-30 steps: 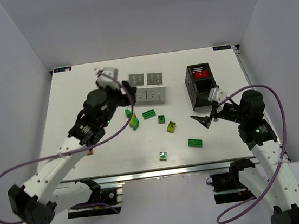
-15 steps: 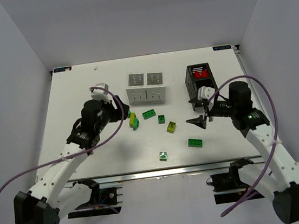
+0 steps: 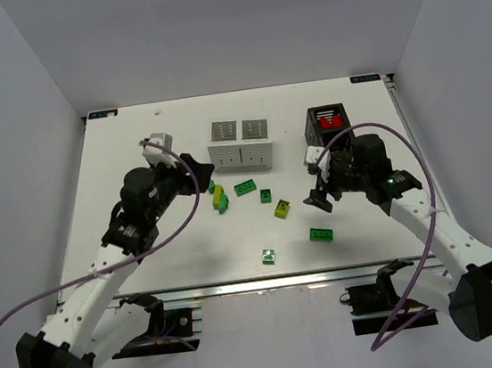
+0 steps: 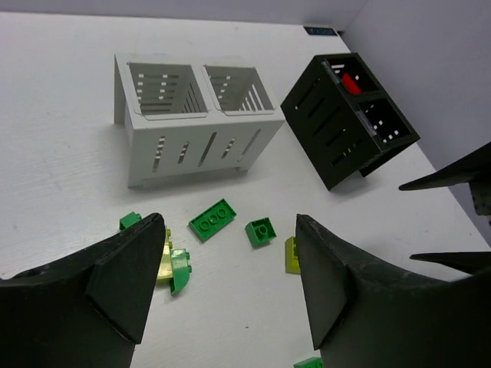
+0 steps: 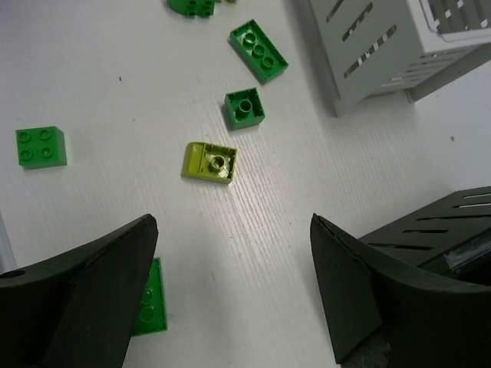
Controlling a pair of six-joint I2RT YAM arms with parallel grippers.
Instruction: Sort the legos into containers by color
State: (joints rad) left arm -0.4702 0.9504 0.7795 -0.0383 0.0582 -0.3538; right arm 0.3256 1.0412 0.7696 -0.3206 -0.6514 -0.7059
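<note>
My right gripper is going to close next on the long sides of the yellow-green lego (image 3: pixel 281 209) (image 5: pixel 209 162) that lies by itself near the small green lego.
The white box (image 3: pixel 242 155) and the black box (image 3: pixel 321 150) stand at the back of the table. A red lego (image 3: pixel 330 122) lies in the black box's far compartment. Green and yellow-green legos lie loose in front: a cluster (image 3: pixel 220 200), a long green one (image 3: pixel 246 187), a small green one (image 3: pixel 266 195), a yellow-green one (image 3: pixel 282 207), and two green ones (image 3: pixel 321 234) (image 3: pixel 269 256). My left gripper (image 3: pixel 200 173) is open and empty, over the cluster (image 4: pixel 173 264). My right gripper (image 3: pixel 317 188) is open and empty, right of the yellow-green lego (image 5: pixel 210 162).
The white box (image 4: pixel 176 146) shows both compartments with nothing in them. The black box (image 4: pixel 337 130) stands turned at an angle, close to my right gripper. White walls close the table on three sides.
My left gripper has come back from beside the white box toward the green cluster. My right gripper has moved slightly left and forward, from in front of the black box toward the yellow-green lego. Both stay open.
</note>
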